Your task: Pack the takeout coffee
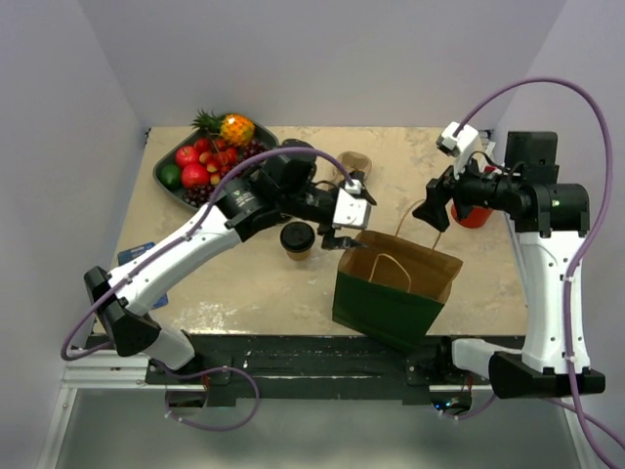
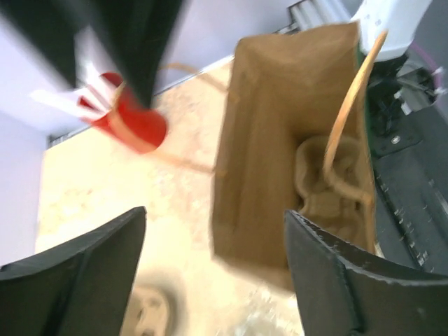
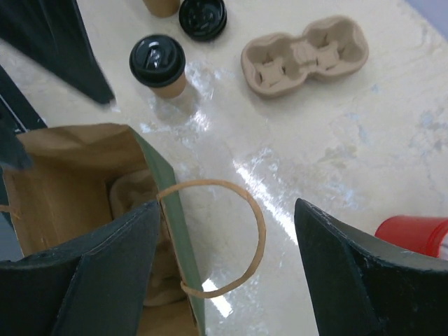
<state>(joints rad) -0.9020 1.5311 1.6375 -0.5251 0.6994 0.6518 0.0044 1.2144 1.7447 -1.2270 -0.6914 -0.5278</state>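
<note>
The bottom of the green paper bag hangs over the table's front edge. Next, my left gripper takes the bag's near handle [image 1: 388, 257] and helps lift the bag further in.
A kraft cup with a black lid [image 1: 297, 237] stands on the table left of the open green paper bag [image 1: 391, 288]. In the right wrist view this cup [image 3: 157, 64] stands beyond the bag [image 3: 77, 168], and a second black lid [image 3: 203, 15] shows at the top edge. My left gripper [image 1: 338, 237] is open and empty, just above the bag's left rim; its view [image 2: 213, 231] looks down at the bag [image 2: 280, 126]. My right gripper [image 1: 431, 209] is open and empty over the bag's far handle [image 3: 241, 231].
A pulp carrier [image 3: 133, 199] lies inside the bag. Another carrier [image 1: 354, 161] lies on the table behind it. A red cup of straws [image 1: 474, 215] stands by the right gripper. A fruit tray [image 1: 210, 156] is at the back left.
</note>
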